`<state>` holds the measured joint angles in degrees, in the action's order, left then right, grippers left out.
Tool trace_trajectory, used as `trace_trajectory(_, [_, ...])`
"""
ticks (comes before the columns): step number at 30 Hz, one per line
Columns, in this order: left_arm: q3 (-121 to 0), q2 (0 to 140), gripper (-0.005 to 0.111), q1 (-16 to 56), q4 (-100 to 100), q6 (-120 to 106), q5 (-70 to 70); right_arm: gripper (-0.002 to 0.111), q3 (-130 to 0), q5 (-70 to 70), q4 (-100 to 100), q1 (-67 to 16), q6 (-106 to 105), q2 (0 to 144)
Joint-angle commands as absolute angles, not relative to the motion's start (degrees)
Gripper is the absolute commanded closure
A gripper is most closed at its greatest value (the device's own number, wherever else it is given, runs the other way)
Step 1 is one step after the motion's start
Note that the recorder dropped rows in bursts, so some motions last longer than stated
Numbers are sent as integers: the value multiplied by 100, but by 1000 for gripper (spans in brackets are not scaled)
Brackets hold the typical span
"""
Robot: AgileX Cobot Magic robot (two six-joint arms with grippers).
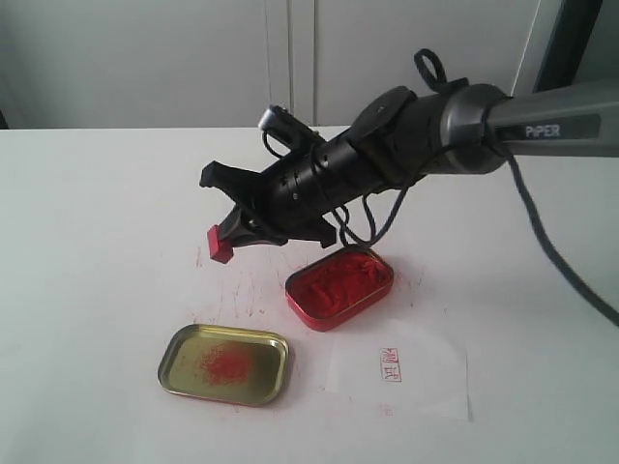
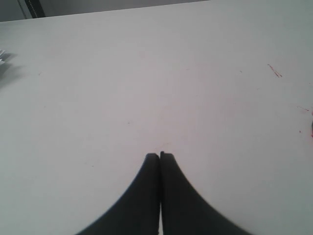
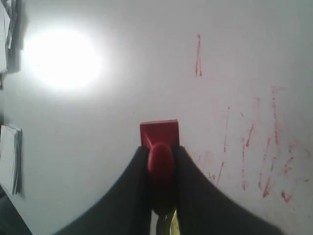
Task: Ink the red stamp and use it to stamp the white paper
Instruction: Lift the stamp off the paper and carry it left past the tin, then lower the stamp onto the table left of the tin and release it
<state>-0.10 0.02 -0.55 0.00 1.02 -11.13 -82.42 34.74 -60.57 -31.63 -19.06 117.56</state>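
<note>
I should use my right gripper to set the red stamp, now in the air beside the ink tin, down on the ink-streaked tabletop (image 1: 228, 280) (image 3: 221, 133), just behind the gold lid.
The red stamp (image 1: 221, 243) hangs in the air to the left of the red ink tin (image 1: 339, 285), its handle pinched in my right gripper (image 1: 230, 232). In the right wrist view the stamp (image 3: 159, 133) shows its square base beyond the fingertips, and the right gripper (image 3: 161, 149) is shut on its round handle. The white paper (image 1: 401, 369) lies flat at the front right and bears a small red imprint (image 1: 391, 366). My left gripper (image 2: 159, 155) is shut with nothing in it, above bare white table; it does not show in the exterior view.
A shallow gold lid (image 1: 225, 363) with red smudges lies at the front left, next to the ink tin. Red ink streaks (image 3: 254, 152) mark the tabletop near the stamp. The right arm (image 1: 542, 121) reaches in from the right, trailing a dark cable (image 1: 566, 266).
</note>
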Motion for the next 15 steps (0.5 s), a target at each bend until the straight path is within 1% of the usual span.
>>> trace_trajectory(1, [0,0,107,-40,-33,125,-1108,108,-8783,3863,-5910,-3178,-2082,12152])
trace_trajectory(5, [0,0,107,-40,-33,125,-1108,108,-9485,4367,-5529,-3178,-2339,12658])
trace_trajectory(9, [0,0,107,-40,-33,125,-1108,108,-9904,4669,-5457,-3178,-2444,13075])
trace_trajectory(15, [0,0,107,-40,-33,125,-1108,108,-10024,4705,-5394,-3178,-2928,13400])
